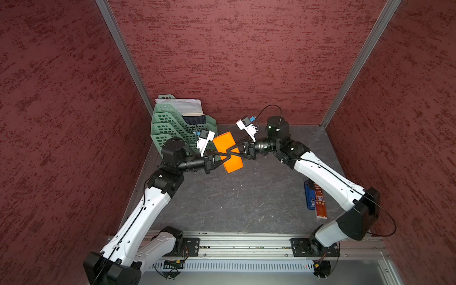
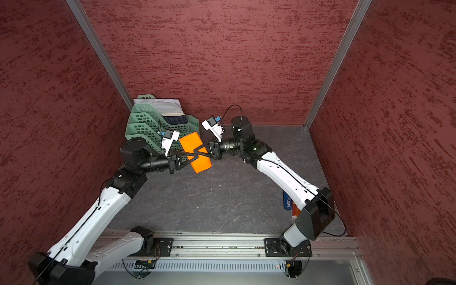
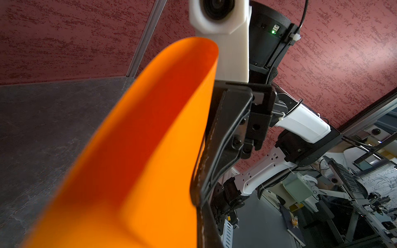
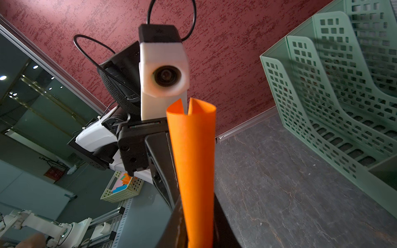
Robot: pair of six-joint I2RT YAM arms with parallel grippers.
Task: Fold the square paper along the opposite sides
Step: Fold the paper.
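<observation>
Right gripper sits deep mid-paper, bend stays round; it should open, back off, pinch the rounded side (image 1: 236, 149).
The square paper (image 1: 222, 144) (image 2: 191, 143) is bright orange and hangs above the dark tabletop, bent over on itself into a narrow doubled strip. Both grippers meet at its middle from opposite sides, their fingers crossing. My left gripper (image 1: 228, 156) (image 2: 195, 156) is shut on the paper. In the left wrist view the sheet (image 3: 150, 150) curves up beside my right gripper. My right gripper (image 1: 225, 153) (image 2: 193, 150) is also shut on it. In the right wrist view the doubled paper (image 4: 193, 161) rises from between the fingers of my right gripper (image 4: 198, 240), its two free edges nearly together at the end.
A green slotted file organizer (image 1: 172, 125) with white printed sheets (image 1: 182, 106) stands at the back left, close behind the left wrist. A blue packet (image 1: 309, 197) and an orange-red one (image 1: 320, 204) lie at the right under the right arm. Red walls enclose three sides.
</observation>
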